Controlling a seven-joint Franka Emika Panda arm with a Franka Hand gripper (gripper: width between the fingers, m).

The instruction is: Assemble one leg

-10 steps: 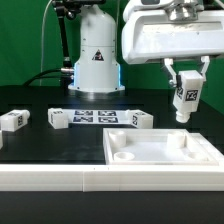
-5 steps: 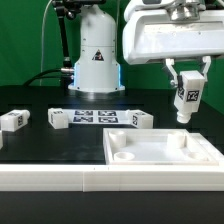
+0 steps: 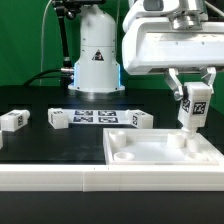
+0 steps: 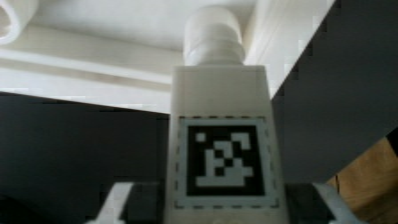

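Observation:
Next, my gripper lets go of the leg upright in the white panel's near corner hollow (image 3: pixel 199 154), next to the front ledge.
My gripper (image 3: pixel 191 88) is shut on a leg (image 3: pixel 192 106), a small white post with a black-and-white tag, held upright. It hangs above the far right part of the large white panel (image 3: pixel 165 157) with round recesses, its lower tip close to the panel's far right corner. In the wrist view the leg (image 4: pixel 221 140) fills the middle, its round peg end pointing at the white panel (image 4: pixel 89 60) beyond, and my gripper (image 4: pixel 217 205) clamps it from both sides. Three more legs lie on the black table: one (image 3: pixel 13 120) at the exterior view's left, one (image 3: pixel 59 119), one (image 3: pixel 137 120).
The marker board (image 3: pixel 97 117) lies flat on the table between two loose legs. The robot's white base (image 3: pixel 97 55) stands at the back. A white ledge (image 3: pixel 60 180) runs along the front of the table.
The gripper with the leg has moved toward the exterior view's right and lower, nearer the panel's far right corner.

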